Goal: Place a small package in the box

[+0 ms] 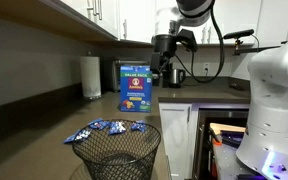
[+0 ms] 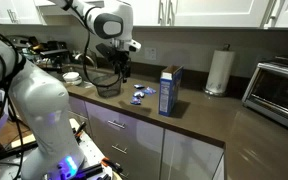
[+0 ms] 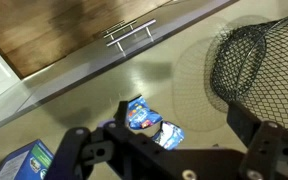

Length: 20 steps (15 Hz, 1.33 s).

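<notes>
I should next close my gripper on the small package [image 1: 137,126] [image 3: 140,113] nearest the edge of the counter, just behind the black wire-mesh basket.
Several small blue-and-white packages lie flat on the counter in both exterior views [image 1: 106,127] [image 2: 139,95]. Two of them show in the wrist view [image 3: 144,118], between and below my fingers. The tall blue box stands upright on the counter [image 1: 136,88] [image 2: 170,90]. Its corner shows at the lower left of the wrist view [image 3: 24,160]. My gripper [image 1: 168,70] [image 2: 119,70] [image 3: 182,116] hangs well above the packages, open and empty.
A black wire-mesh basket [image 1: 116,155] [image 2: 109,86] [image 3: 252,62] stands beside the packages. A paper towel roll [image 1: 91,76] [image 2: 218,72] stands by the wall. A toaster oven [image 2: 280,88] and a kettle [image 1: 176,74] also sit on the counter. Cabinets hang overhead.
</notes>
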Each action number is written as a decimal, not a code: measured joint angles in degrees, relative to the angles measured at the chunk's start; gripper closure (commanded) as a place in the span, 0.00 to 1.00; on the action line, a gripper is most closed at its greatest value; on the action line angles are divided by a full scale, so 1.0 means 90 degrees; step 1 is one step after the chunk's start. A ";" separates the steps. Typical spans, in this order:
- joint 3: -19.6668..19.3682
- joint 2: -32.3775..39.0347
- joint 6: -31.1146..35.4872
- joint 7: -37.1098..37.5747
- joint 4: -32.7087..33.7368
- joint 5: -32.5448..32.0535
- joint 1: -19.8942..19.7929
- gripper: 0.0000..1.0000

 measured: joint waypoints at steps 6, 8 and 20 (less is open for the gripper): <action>0.0000 0.0000 0.0000 0.0000 0.0000 0.0000 0.0000 0.00; 0.0001 0.0010 0.0000 -0.0002 0.0000 0.0000 0.0000 0.00; 0.0576 0.2325 0.0876 0.0123 0.0713 -0.1287 -0.0033 0.00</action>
